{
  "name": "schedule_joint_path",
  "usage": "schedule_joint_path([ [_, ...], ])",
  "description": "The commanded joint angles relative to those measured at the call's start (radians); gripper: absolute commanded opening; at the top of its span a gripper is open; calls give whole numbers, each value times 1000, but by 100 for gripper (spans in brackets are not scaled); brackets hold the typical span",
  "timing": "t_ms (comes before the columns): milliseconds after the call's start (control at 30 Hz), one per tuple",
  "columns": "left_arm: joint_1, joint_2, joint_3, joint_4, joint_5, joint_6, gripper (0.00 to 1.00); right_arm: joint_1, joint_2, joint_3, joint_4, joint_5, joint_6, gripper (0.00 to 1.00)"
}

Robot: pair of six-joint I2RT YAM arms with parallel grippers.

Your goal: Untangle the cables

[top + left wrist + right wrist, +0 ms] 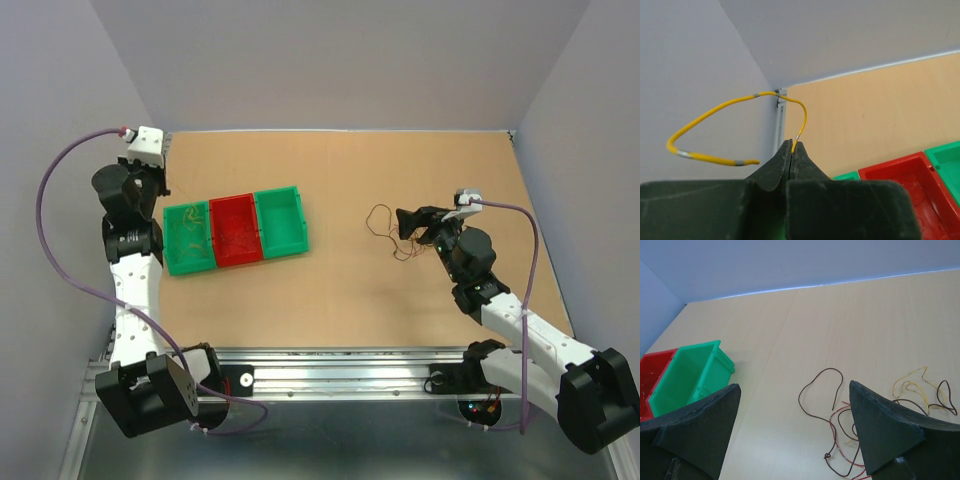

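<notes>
The yellow wire, now hanging over the bins, will be released by my left gripper among the thin yellow pieces that are inside the green bin (194, 223).
The cables (385, 228) lie as a loose tangle of thin brown, red and yellow wires on the table right of centre. In the right wrist view a brown loop (815, 385) curls ahead, with red strands (840, 440) and yellow strands (912, 387) beside it. My right gripper (410, 222) hovers at the tangle's right side, open, with nothing between its fingers (705, 425). At the far left my left gripper (150, 195) is over the bins. It is shut (791, 145) on one end of a single yellow wire (730, 105), which arcs up and hangs free.
Three small bins stand in a row left of centre: a green one (188, 238) with thin strands inside, a red one (235, 230) and another green one (281, 222). Grey walls enclose the table on three sides. A metal rail (330, 378) runs along the near edge.
</notes>
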Motion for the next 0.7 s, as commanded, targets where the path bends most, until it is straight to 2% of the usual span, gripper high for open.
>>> schedule_joint_path([
  [0, 1, -80, -92, 62, -49, 9, 0, -3, -20, -23, 26, -7, -16, 94],
  [133, 1, -85, -179, 33, -109, 46, 0, -3, -20, -22, 24, -7, -15, 94],
  [300, 1, -82, -227, -128, -8, 150, 0, -3, -19, -20, 26, -9, -10, 94],
  [400, -1, -79, -257, -154, -5, 199, 0, -3, -11, -17, 24, -16, -6, 94],
  [667, 1, -31, -250, -188, -204, 284, 0, -3, 0, -11, 24, -24, 1, 94],
])
